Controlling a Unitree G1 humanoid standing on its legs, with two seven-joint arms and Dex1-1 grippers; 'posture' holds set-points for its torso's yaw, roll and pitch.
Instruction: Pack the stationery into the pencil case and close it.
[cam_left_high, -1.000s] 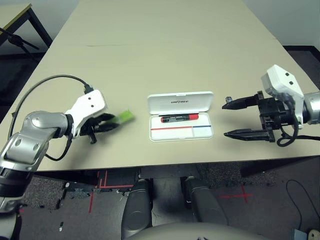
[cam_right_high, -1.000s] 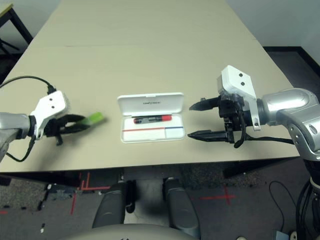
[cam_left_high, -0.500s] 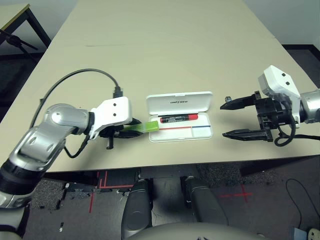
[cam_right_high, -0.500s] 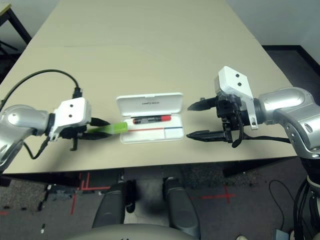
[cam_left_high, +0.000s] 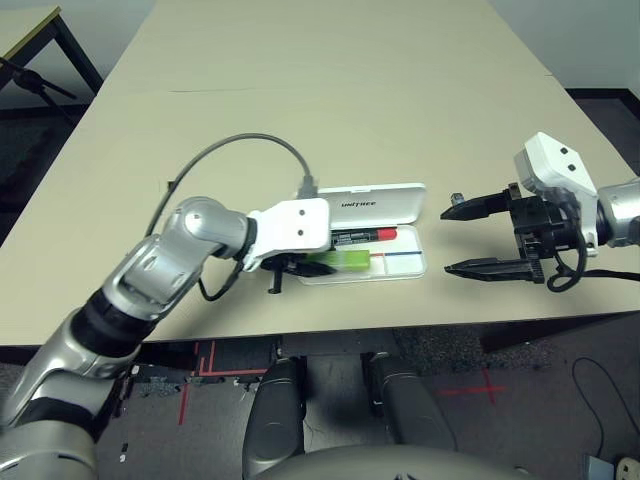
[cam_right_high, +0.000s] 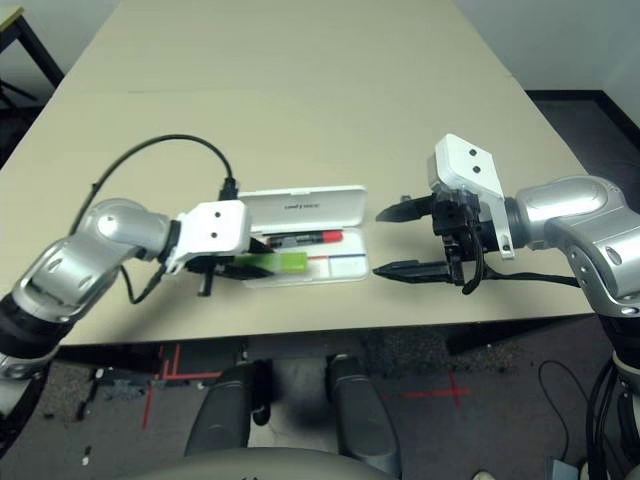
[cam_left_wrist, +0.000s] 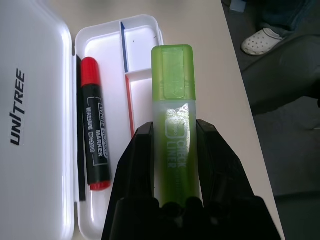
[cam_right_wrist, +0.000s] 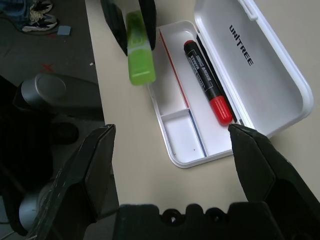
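Observation:
The robot's left gripper needs to release the lime-green marker in the tray's long front slot (cam_left_high: 351, 266) (cam_left_wrist: 153, 131), parallel to the red marker.
The pencil case (cam_left_high: 402, 266) lies open near the table's front edge, its white lid (cam_left_high: 385, 202) folded back flat. A red marker with black barrel (cam_left_high: 366, 235) rests in the tray's rear slot. My left gripper (cam_left_high: 306, 265) is shut on the lime-green marker (cam_left_high: 341, 261) and holds it lengthwise just above the tray's front edge. In the left wrist view the green marker (cam_left_wrist: 172, 90) sticks out between the black fingers (cam_left_wrist: 142, 150), beside the red marker (cam_left_wrist: 95, 140). To the right of the case my right gripper (cam_left_high: 452, 240) stands open and holds nothing.
The table's front edge runs close below the case. Beyond the lid stretches bare beige tabletop (cam_left_high: 330, 90). A black cable (cam_left_high: 240, 145) arcs over my left forearm. In the right wrist view, a small end compartment (cam_right_wrist: 182, 137) of the tray sits nearest my right gripper.
My left arm has swung right with the green marker, from the table's left side to over the open case. The right gripper has barely moved.

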